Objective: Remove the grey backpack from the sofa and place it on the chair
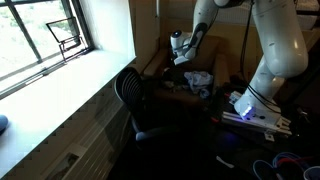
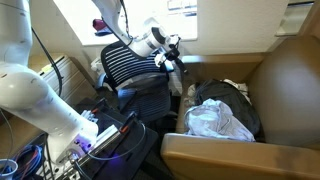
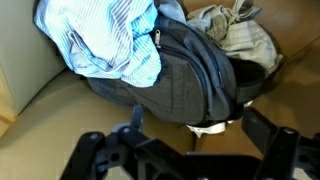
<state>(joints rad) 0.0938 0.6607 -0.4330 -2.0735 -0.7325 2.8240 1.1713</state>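
Note:
My gripper will close on the grey backpack's zipper edge (image 1: pixel 180 71) (image 3: pixel 202 82), halfway between the blue striped shirt and the beige cloth.
The grey backpack (image 3: pixel 185 80) lies on the brown sofa (image 3: pixel 60 105), with a blue striped shirt (image 3: pixel 100 40) (image 1: pixel 200 88) draped over one end and a beige cloth (image 3: pixel 235 35) at the other. The backpack also shows in both exterior views (image 2: pixel 228 97), under light clothes (image 2: pixel 215 122). My gripper (image 3: pixel 200 128) is open and empty. It hangs in the air above and beside the backpack without touching it (image 2: pixel 168 58) (image 1: pixel 178 45). The black mesh-backed chair (image 2: pixel 135 68) (image 1: pixel 128 90) stands next to the sofa.
A window and a long white sill (image 1: pixel 70 85) run along one side. The robot's base, with cables and a lit box (image 1: pixel 250 112) (image 2: pixel 95 140), stands on a raised black platform near the chair. The sofa's arm (image 2: pixel 230 155) is in front.

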